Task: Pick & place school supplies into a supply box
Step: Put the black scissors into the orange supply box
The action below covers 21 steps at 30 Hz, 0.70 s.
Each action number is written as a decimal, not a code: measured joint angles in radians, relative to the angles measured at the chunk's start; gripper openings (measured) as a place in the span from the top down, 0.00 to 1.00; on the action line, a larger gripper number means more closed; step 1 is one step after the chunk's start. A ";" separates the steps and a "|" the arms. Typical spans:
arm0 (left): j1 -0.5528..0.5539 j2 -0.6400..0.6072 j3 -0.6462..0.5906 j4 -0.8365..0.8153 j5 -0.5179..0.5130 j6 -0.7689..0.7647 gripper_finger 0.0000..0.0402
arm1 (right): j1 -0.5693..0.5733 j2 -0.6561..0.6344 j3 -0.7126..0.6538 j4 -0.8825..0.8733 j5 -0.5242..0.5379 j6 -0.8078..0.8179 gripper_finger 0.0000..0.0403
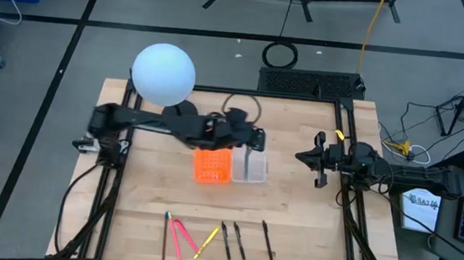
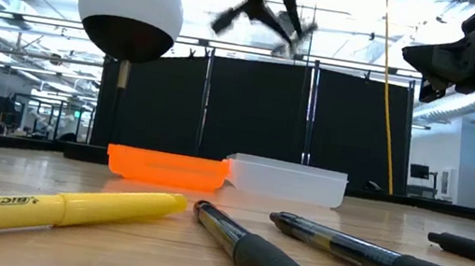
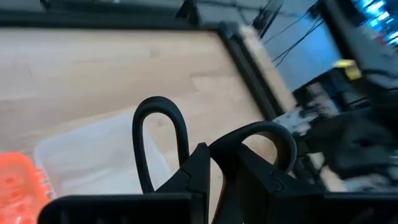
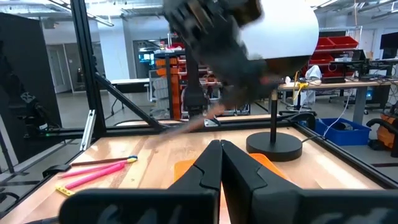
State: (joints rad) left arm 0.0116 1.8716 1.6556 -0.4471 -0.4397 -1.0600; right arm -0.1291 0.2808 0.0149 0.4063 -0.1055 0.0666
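My left gripper needs to let go of the black-handled scissors inside the clear supply box (image 1: 247, 157) (image 3: 111, 183), next to the orange perforated tray.
My left gripper (image 1: 252, 137) hangs above the clear supply box (image 1: 251, 167) and is shut on the black-handled scissors (image 3: 161, 137). Their two handle loops stick out past the fingertips, and the blades are hidden behind the fingers. The box rests flat on the table, touching the orange perforated tray (image 1: 212, 165). Pink pens (image 1: 176, 235), a yellow one (image 1: 207, 240) and three dark ones (image 1: 239, 242) lie near the table's near edge. My right gripper (image 1: 301, 157) is shut and empty, held in the air at the table's right side. My left gripper pinches the scissors between its two fingers (image 3: 202, 168), just below where the two handle loops (image 3: 185, 152) meet. The loops point away from the wrist, past the fingertips. The scissors are lifted clear, above the clear box (image 3: 93, 155).
A lamp with a white globe (image 1: 163, 73) stands at the table's far left, close behind my left arm. A black frame (image 1: 343, 157) runs around the table's edges. Bare wood lies between the trays and the row of pens.
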 joint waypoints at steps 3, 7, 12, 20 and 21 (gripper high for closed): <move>0.030 0.080 0.041 0.001 0.050 -0.024 0.87 | 0.000 0.001 0.000 0.001 0.000 0.000 1.00; 0.054 0.165 0.073 0.001 0.080 -0.062 0.87 | 0.000 0.001 0.000 0.001 0.000 0.000 1.00; 0.072 0.223 0.077 -0.012 0.101 -0.121 0.87 | 0.000 0.001 0.000 0.000 0.000 0.000 1.00; 0.103 0.233 0.077 -0.159 0.076 -0.175 0.87 | 0.000 0.001 0.000 0.000 0.000 0.000 1.00; 0.102 0.233 0.078 -0.158 0.073 -0.175 0.87 | 0.000 0.001 0.000 0.000 -0.001 0.000 1.00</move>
State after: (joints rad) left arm 0.1139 2.1048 1.7335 -0.6051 -0.3666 -1.2346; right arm -0.1288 0.2813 0.0151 0.4065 -0.1062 0.0666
